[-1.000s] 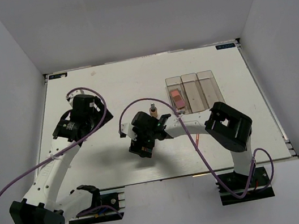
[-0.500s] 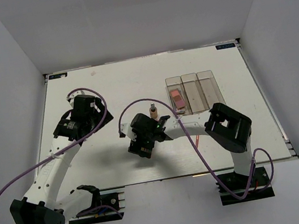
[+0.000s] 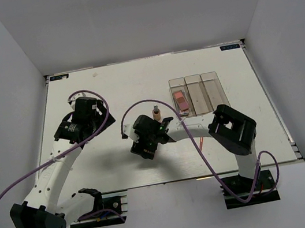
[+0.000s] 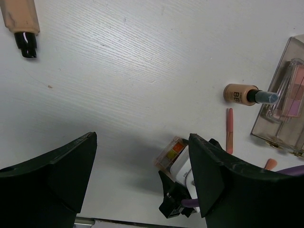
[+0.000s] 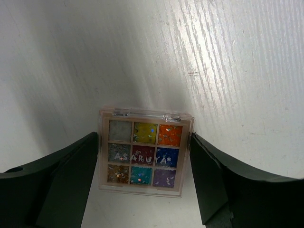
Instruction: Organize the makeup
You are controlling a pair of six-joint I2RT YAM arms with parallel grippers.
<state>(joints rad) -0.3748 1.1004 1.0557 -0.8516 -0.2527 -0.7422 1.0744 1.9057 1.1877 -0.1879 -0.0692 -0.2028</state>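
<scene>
Next, I close my right gripper on the body of the tan bottle (image 3: 157,115), below its dark cap, once the eyeshadow palette is in the clear box.
A multicolour eyeshadow palette (image 5: 144,154) lies between the fingers of my right gripper (image 5: 144,142), which press on its two sides near the table's middle (image 3: 145,149). Its corner shows in the left wrist view (image 4: 172,149). My left gripper (image 4: 142,142) is open and empty, above the table's left part (image 3: 97,111). A tan bottle with a dark cap (image 4: 244,95) stands upright beyond my right gripper (image 3: 156,113). Two coral sticks (image 4: 230,130) lie beside it. A pink palette (image 3: 181,101) sits in the left compartment of the clear box (image 3: 206,92).
A tan tube with a black cap (image 4: 21,23) lies at the far left of the left wrist view. The clear box stands at the right back. My right arm (image 3: 201,126) stretches across the table's front. Walls enclose the table on three sides.
My right gripper has not moved, staying over the multicolour palette. The left arm has not moved.
</scene>
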